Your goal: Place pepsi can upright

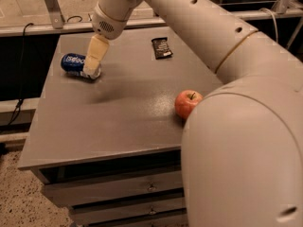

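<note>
Next, I close my gripper at the end of the pepsi can farther from the red apple (67,62).
The pepsi can (75,64), dark blue with white lettering, lies on its side near the back left of the grey table top (123,122). My gripper (93,66) hangs down from the white arm and its cream tip is right at the can's right end, in front of it in this view. I cannot tell whether it touches the can. The can's right end is hidden behind the gripper.
A red apple (187,103) sits at the table's right side, partly behind my arm (236,141), which fills the right of the view. A flat black snack wrapper (161,48) lies at the back. Drawers (123,193) are below the top. A metal rail runs behind the table.
</note>
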